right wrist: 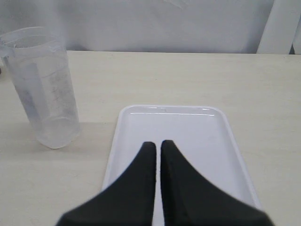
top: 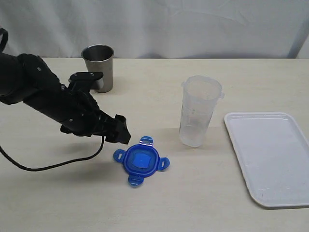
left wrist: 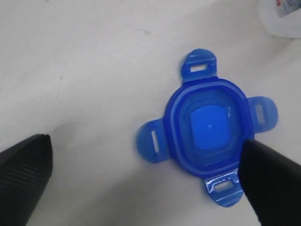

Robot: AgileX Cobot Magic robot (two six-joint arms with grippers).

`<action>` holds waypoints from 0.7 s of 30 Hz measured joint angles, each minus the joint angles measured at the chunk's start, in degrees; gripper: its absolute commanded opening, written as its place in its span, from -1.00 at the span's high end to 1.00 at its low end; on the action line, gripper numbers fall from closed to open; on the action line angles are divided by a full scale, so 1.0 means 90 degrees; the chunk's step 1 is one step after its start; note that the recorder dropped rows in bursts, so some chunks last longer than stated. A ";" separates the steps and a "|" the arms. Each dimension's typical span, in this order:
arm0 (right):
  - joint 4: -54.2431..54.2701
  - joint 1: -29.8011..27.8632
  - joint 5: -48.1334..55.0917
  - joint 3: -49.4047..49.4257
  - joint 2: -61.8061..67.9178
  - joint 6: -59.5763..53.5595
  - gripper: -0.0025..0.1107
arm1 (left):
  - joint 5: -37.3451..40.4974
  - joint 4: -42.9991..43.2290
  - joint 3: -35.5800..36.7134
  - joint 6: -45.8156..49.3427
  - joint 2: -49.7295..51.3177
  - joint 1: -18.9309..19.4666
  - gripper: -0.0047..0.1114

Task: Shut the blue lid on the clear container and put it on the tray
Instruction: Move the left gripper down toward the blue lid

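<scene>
The robot's left gripper should next move to the blue lid's near-side tab (top: 135, 181) (left wrist: 223, 189), the one farthest from the white curtain, and close there.
The blue lid (top: 141, 161) lies flat on the table with its four tabs spread out, in front of and to the left of the clear container (top: 199, 111), which stands upright and uncovered. My left gripper (top: 120, 133) hovers just left of the lid, open and empty. In the left wrist view the lid (left wrist: 209, 127) sits between the wide-apart fingers (left wrist: 23, 174), closer to one of them. The white tray (top: 270, 154) lies at the right. My right gripper (right wrist: 157, 146) is shut and empty in front of the tray (right wrist: 174, 117), with the container (right wrist: 42, 89) off to its side; the exterior view does not show this gripper.
A grey steel cup (top: 99, 66) stands at the back left, behind my left arm. A black cable (top: 58, 166) trails from the arm across the table. A white curtain closes off the back.
</scene>
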 measured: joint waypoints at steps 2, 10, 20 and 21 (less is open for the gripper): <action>0.0000 0.0000 0.0000 0.0000 0.0000 0.0000 0.89 | 0.0000 -0.0014 0.0000 -0.0025 0.0187 0.0000 -0.84; 0.0000 0.0000 0.0000 0.0000 0.0000 0.0000 0.89 | 0.0347 -0.0638 0.0000 0.0001 0.0618 0.0000 -0.84; 0.0000 0.0000 0.0000 0.0000 0.0000 0.0000 0.89 | 0.0461 -0.0711 -0.0011 0.0120 0.0768 0.0000 0.11; 0.0000 0.0000 0.0000 0.0000 0.0000 0.0000 0.89 | 0.0461 -0.0711 -0.0011 0.0133 0.0766 0.0000 0.14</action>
